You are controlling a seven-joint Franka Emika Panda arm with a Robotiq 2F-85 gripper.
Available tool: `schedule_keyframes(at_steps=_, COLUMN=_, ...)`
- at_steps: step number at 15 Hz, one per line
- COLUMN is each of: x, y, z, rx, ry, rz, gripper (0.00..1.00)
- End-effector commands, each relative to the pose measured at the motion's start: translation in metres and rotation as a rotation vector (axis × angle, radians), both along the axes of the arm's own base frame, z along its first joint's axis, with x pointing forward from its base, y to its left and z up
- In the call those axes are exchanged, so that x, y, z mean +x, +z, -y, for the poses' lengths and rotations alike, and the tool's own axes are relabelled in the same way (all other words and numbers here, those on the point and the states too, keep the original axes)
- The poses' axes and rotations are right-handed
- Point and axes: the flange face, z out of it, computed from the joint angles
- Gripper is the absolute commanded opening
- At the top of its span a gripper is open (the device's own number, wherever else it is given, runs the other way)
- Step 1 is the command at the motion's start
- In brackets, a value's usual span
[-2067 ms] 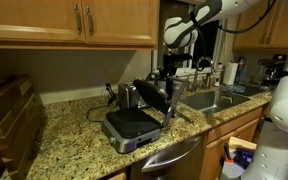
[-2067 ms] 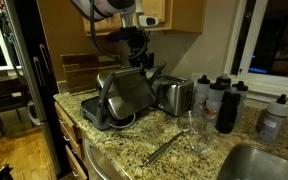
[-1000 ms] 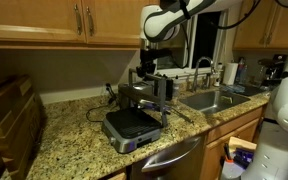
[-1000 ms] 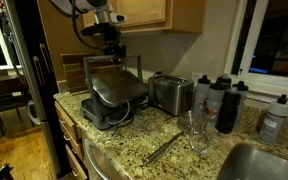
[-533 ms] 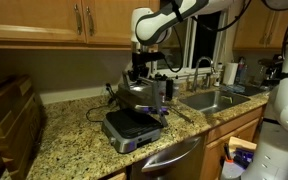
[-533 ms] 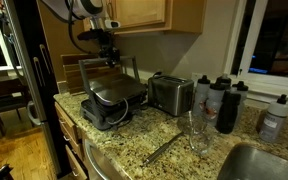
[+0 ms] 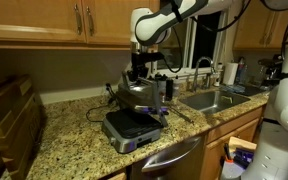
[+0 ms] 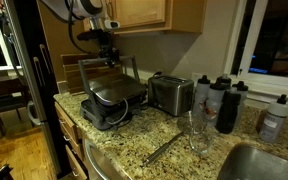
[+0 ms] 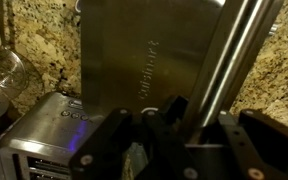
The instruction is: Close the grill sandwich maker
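Observation:
The silver lid, now still raised well open above the base, will be let go by my gripper once it lies flat over the dark lower plate of the sandwich maker (image 7: 135, 118).
The grill sandwich maker (image 7: 131, 122) stands on the granite counter and shows in both exterior views (image 8: 108, 104). Its silver lid (image 7: 137, 92) is still raised well open above the base, and the dark lower plate still shows at the front. In the wrist view the lid's brushed top (image 9: 144, 60) fills the middle of the frame, with the tubular handle (image 9: 229, 60) running diagonally. My gripper (image 7: 139, 73) (image 8: 109, 60) is right above the lid's handle. In the wrist view the gripper (image 9: 174, 125) looks shut, its fingers closed around the handle bar.
A steel toaster (image 8: 170, 93) stands beside the sandwich maker, with dark bottles (image 8: 224, 102) and a glass (image 8: 198, 130) further along. A metal utensil (image 8: 164, 150) lies on the counter. The sink (image 7: 212, 98) is close by. Wooden boards (image 7: 9, 115) stand at the counter's end.
Over two seconds the lid swung from upright only part of the way down, with my gripper following it. Nothing visibly moves in the last half second.

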Motion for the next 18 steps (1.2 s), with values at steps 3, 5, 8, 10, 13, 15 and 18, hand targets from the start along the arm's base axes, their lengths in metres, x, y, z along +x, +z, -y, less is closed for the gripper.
schedule_keyframes(at_steps=3, x=0.010, y=-0.005, z=-0.019, rx=0.023, ry=0.018, rz=0.006, gripper=0.06)
schedule_keyframes(at_steps=5, x=0.017, y=-0.008, z=-0.038, rx=0.034, ry=0.039, rz=0.013, gripper=0.06)
schedule_keyframes(at_steps=8, x=0.028, y=-0.021, z=-0.061, rx=0.047, ry=0.068, rz=0.005, gripper=0.05)
schedule_keyframes(at_steps=10, x=0.034, y=-0.031, z=-0.074, rx=0.057, ry=0.084, rz=-0.007, gripper=0.05)
schedule_keyframes(at_steps=13, x=0.042, y=-0.045, z=-0.087, rx=0.081, ry=0.093, rz=-0.023, gripper=0.05)
schedule_keyframes(at_steps=15, x=0.047, y=-0.052, z=-0.095, rx=0.091, ry=0.098, rz=-0.033, gripper=0.05)
schedule_keyframes(at_steps=18, x=0.053, y=-0.061, z=-0.105, rx=0.100, ry=0.108, rz=-0.046, gripper=0.05)
